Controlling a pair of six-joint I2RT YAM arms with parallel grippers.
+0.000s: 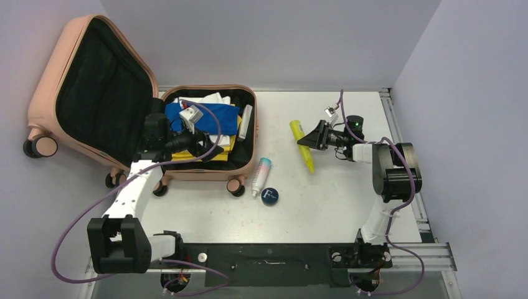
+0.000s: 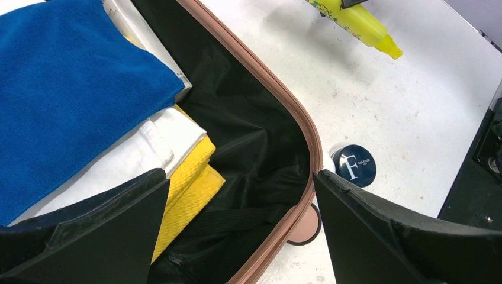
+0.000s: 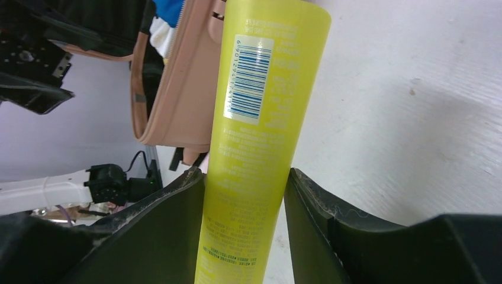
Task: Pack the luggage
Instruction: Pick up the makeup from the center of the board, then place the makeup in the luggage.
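Next, I hand the yellow tube, now held level with the table, from my right gripper into my left gripper, above the table beside the white tube point(image 1: 282, 169).
The salmon-pink luggage point(image 1: 205, 171) lies open at the left of the table, its lid point(image 1: 47, 81) leaning back. Inside it lie a blue towel point(image 1: 208, 116), white cloth and a yellow folded cloth point(image 2: 189, 177). My left gripper point(image 1: 200, 147) hovers open over the case's near right corner, its fingers either side of the pink rim point(image 2: 308, 127), holding nothing. Right of the case a yellow tube point(image 1: 309, 161) is held up above the table. My right gripper point(image 1: 305, 140) is shut on the yellow tube point(image 3: 260, 89) near its middle, holding it above the table.
A white tube with a teal and pink end point(image 1: 262, 174) and a dark blue round tin point(image 1: 269, 197) lie just right of the case's front wheel point(image 1: 236, 187). A white oblong item point(image 1: 246, 121) rests along the case's right inner wall. Grey walls close the table's back and right side.
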